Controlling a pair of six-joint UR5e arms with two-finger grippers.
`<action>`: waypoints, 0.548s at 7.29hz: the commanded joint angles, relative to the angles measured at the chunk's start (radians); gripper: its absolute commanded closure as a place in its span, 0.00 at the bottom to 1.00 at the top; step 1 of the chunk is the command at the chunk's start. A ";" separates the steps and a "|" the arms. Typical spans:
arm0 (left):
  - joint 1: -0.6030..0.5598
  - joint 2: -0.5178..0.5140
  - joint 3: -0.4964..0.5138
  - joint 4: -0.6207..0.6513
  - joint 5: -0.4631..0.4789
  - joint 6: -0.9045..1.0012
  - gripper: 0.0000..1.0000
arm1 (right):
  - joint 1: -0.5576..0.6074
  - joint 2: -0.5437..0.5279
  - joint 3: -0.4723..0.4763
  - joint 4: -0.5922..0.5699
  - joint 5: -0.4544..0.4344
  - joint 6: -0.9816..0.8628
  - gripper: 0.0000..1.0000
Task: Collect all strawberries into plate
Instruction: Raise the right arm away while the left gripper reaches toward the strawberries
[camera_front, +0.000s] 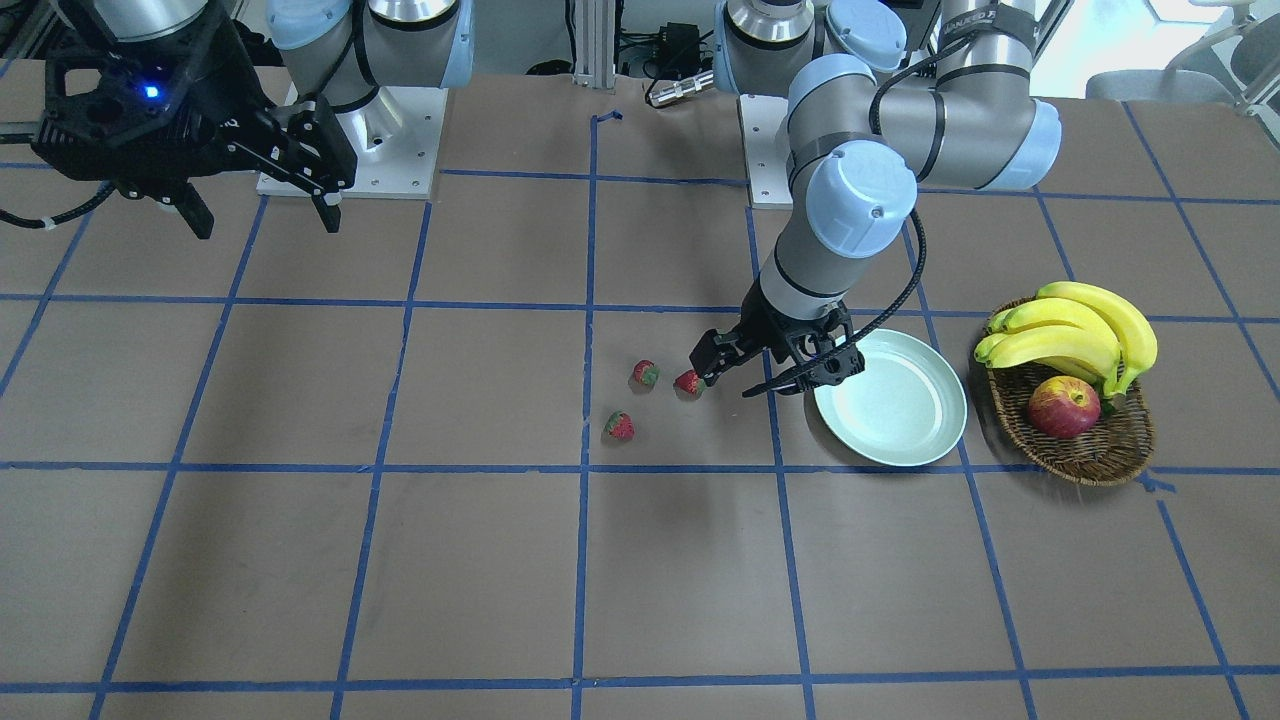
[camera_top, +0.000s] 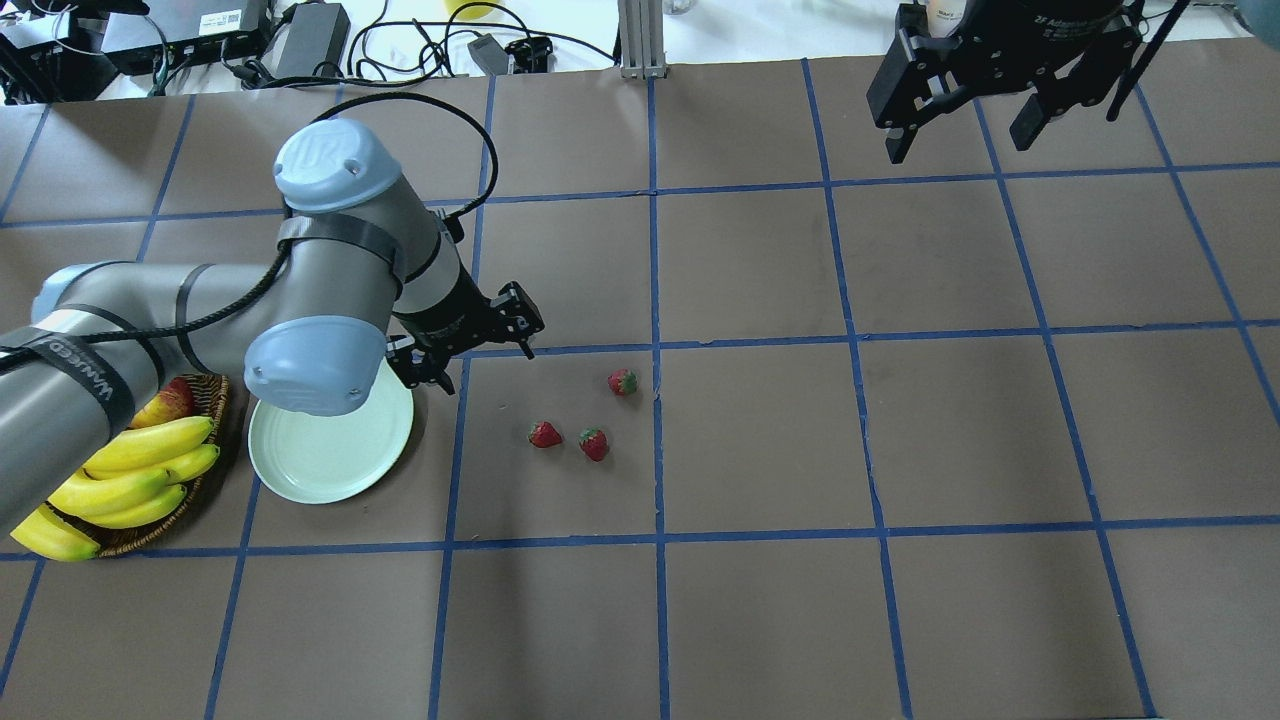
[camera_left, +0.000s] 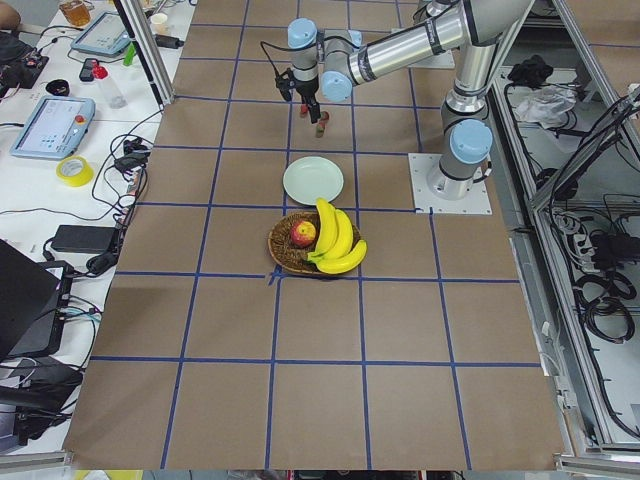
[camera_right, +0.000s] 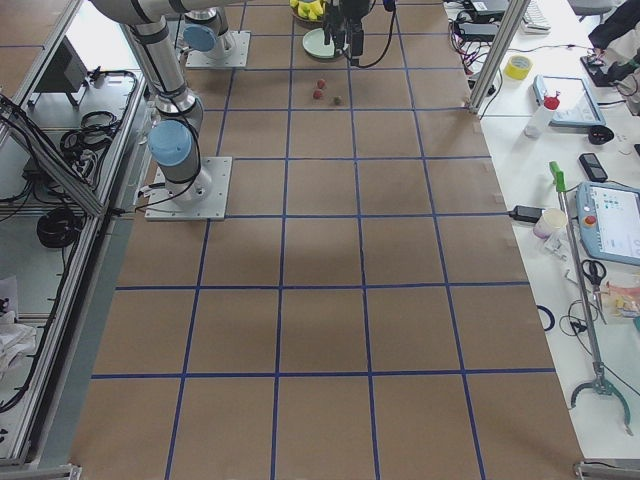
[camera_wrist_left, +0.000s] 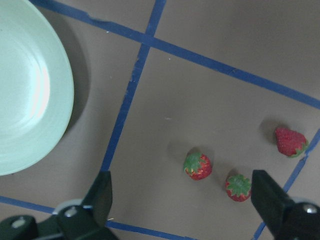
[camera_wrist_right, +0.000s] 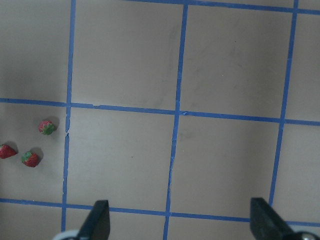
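Note:
The middle of the strawberry (camera_front: 689, 383) (camera_wrist_left: 198, 165) nearest the pale mint-green plate will be gripped by my left gripper.
Three small red strawberries lie on the brown table: one (camera_top: 545, 434) nearest the plate, one (camera_top: 594, 444) beside it, one (camera_top: 623, 382) farther out. They also show in the front view (camera_front: 688, 383), (camera_front: 645, 374), (camera_front: 619, 426) and in the left wrist view (camera_wrist_left: 197, 166). The pale mint-green plate (camera_top: 330, 445) (camera_front: 890, 410) (camera_wrist_left: 30, 90) holds nothing. My left gripper (camera_top: 480, 350) (camera_front: 730, 378) (camera_wrist_left: 181, 186) is open and empty, above the table between the plate's rim and the strawberries. My right gripper (camera_top: 958, 140) (camera_front: 265, 218) (camera_wrist_right: 180, 220) is open and empty, raised far from them.
A brown wicker basket (camera_front: 1090, 450) (camera_top: 215, 400) with bananas (camera_front: 1075, 335) and a red-yellow apple (camera_front: 1063, 407) stands right beside the plate, on the side away from the strawberries. Blue tape lines grid the table. The left arm's wrist hangs over part of the plate in the overhead view.

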 joint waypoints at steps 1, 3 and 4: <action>-0.047 -0.078 -0.006 0.081 0.008 -0.061 0.00 | -0.001 -0.002 0.059 -0.055 -0.005 -0.022 0.00; -0.050 -0.124 -0.021 0.089 0.008 -0.062 0.05 | -0.001 -0.005 0.078 -0.134 -0.008 -0.026 0.00; -0.051 -0.136 -0.038 0.089 0.006 -0.062 0.07 | -0.001 -0.006 0.078 -0.134 -0.011 -0.025 0.00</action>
